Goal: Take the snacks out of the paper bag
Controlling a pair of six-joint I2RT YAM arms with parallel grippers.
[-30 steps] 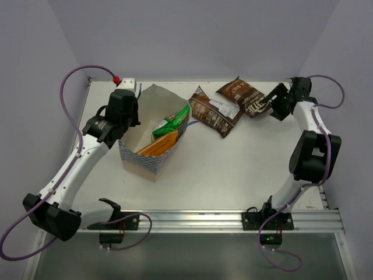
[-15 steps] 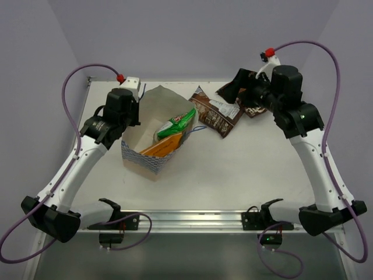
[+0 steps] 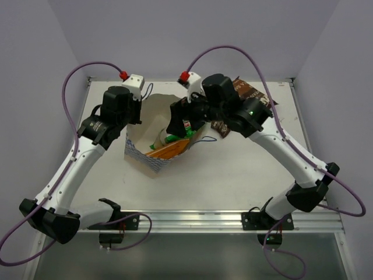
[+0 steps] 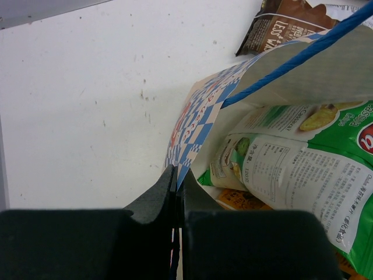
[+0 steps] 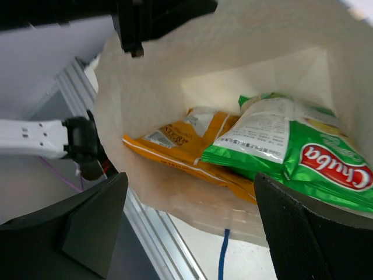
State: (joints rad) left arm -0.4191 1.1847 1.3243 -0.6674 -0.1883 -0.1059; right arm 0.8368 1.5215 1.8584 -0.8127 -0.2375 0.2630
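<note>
The Chuba packet's green end (image 3: 191,132) (image 5: 342,196) beside its red logo is the next place my right gripper will go to and close on.
The paper bag (image 3: 141,153) stands upright with its mouth open. My left gripper (image 3: 134,114) is shut on the bag's rim; in the left wrist view its jaws (image 4: 176,175) pinch the checked edge (image 4: 198,116). My right gripper (image 3: 178,125) is open at the bag's mouth, its jaws (image 5: 189,192) wide apart and empty. Inside lie the green-and-white Chuba packet (image 3: 172,139) (image 5: 303,151) (image 4: 303,169) on top of the orange packet (image 3: 169,151) (image 5: 186,149) (image 4: 242,200). One dark brown packet (image 3: 247,93) (image 4: 285,23) lies on the table behind the right arm; a second (image 3: 221,126) is mostly hidden.
The bag's blue cord handle (image 3: 201,139) (image 4: 291,58) trails out of the mouth. The left gripper's black body (image 5: 157,14) shows above the bag's rim in the right wrist view. An aluminium rail (image 3: 198,220) runs along the table's near edge. Walls close off the back and sides.
My right arm has swung from the far right corner leftward over the brown packets to the bag's mouth. The left gripper still holds the bag's rim, and the bag has shifted slightly.
</note>
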